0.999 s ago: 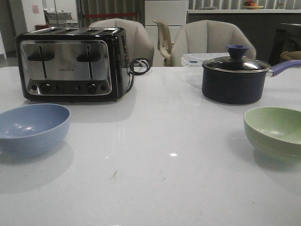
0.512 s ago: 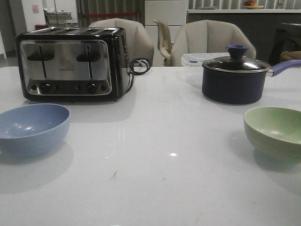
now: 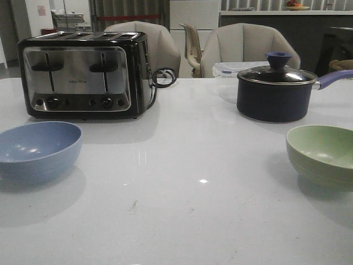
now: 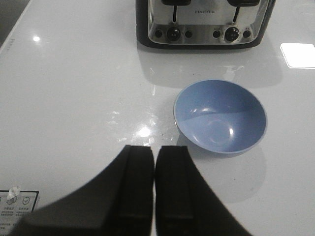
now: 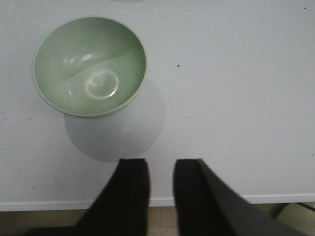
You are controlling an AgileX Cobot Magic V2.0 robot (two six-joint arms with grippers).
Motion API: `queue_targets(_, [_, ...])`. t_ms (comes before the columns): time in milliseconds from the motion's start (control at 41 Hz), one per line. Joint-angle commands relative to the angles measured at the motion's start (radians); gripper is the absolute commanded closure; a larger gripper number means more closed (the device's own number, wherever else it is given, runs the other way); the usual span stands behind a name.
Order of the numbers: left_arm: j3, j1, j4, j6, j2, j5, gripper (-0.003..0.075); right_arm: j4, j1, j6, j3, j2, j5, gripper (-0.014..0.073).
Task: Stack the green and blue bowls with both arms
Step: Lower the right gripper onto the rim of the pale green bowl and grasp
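Next, my right gripper closes on the green bowl's right rim [image 3: 347,128] [image 5: 135,37], on the side facing away from the blue bowl.
The light blue bowl [image 3: 37,150] sits upright and empty on the white table at the left; it also shows in the left wrist view [image 4: 220,116]. The pale green bowl [image 3: 321,152] sits upright and empty at the right edge; it also shows in the right wrist view [image 5: 89,66]. No arm shows in the front view. My left gripper [image 4: 155,150] is shut and empty, above the table beside the blue bowl. My right gripper [image 5: 161,164] is open and empty, above the table's front edge, apart from the green bowl.
A black and chrome toaster [image 3: 85,74] stands at the back left, its cord coiled beside it. A dark blue lidded saucepan [image 3: 274,93] with a long handle stands at the back right, a clear container behind it. Chairs stand beyond the table [image 3: 187,187].
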State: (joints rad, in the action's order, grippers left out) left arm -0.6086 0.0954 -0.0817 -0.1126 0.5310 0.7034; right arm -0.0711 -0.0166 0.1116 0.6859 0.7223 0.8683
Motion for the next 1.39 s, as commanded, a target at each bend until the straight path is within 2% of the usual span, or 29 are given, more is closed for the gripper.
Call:
queue_targets(0, [-0.026, 0.007, -0.004, -0.006, 0.010, -0.072, 0.0310, -0.010, -0.002, -0.005, 0.025, 0.017, -0.070, 0.0010])
queue_targets(49, [-0.026, 0.007, -0.004, -0.006, 0.010, -0.079, 0.0160, -0.010, -0.002, -0.005, 0.025, 0.021, -0.078, -0.0046])
queue_targets(122, [-0.026, 0.007, -0.004, 0.004, 0.010, -0.092, 0.0044, -0.009, -0.002, -0.005, 0.030, 0.045, -0.085, -0.0015])
queue_targets(171, [-0.026, 0.007, -0.004, 0.025, 0.010, -0.100, 0.0018, -0.009, -0.003, -0.005, 0.036, 0.070, -0.089, -0.0008])
queue_targets(268, [-0.030, 0.018, 0.034, 0.069, 0.010, -0.113, 0.0035, -0.009, -0.005, -0.003, 0.066, 0.135, -0.089, -0.0008])
queue_targets(414, [-0.032, 0.096, 0.091, 0.143, 0.010, -0.122, 0.0065, 0.024, -0.048, -0.004, 0.144, 0.283, -0.063, -0.0008])
queue_targets(658, [-0.032, 0.198, 0.091, 0.143, 0.010, -0.122, 0.0066, 0.175, -0.082, -0.112, 0.269, 0.543, -0.055, -0.0008])
queue_targets(780, [-0.032, 0.204, 0.091, 0.143, 0.010, -0.122, 0.0066, 0.229, -0.082, -0.159, 0.329, 0.678, -0.062, -0.0008])
queue_targets(1145, [-0.032, 0.204, 0.091, 0.143, 0.010, -0.114, 0.0066, 0.219, -0.082, -0.160, 0.441, 0.944, -0.140, -0.0002])
queue_targets(1218, [-0.032, 0.204, 0.091, 0.143, 0.010, -0.114, 0.0066, 0.212, -0.082, -0.160, 0.458, 0.980, -0.149, 0.0032])
queue_targets(1364, [-0.032, 0.204, 0.091, 0.143, 0.010, -0.114, 0.0066, 0.201, -0.082, -0.160, 0.479, 1.028, -0.148, 0.0178])
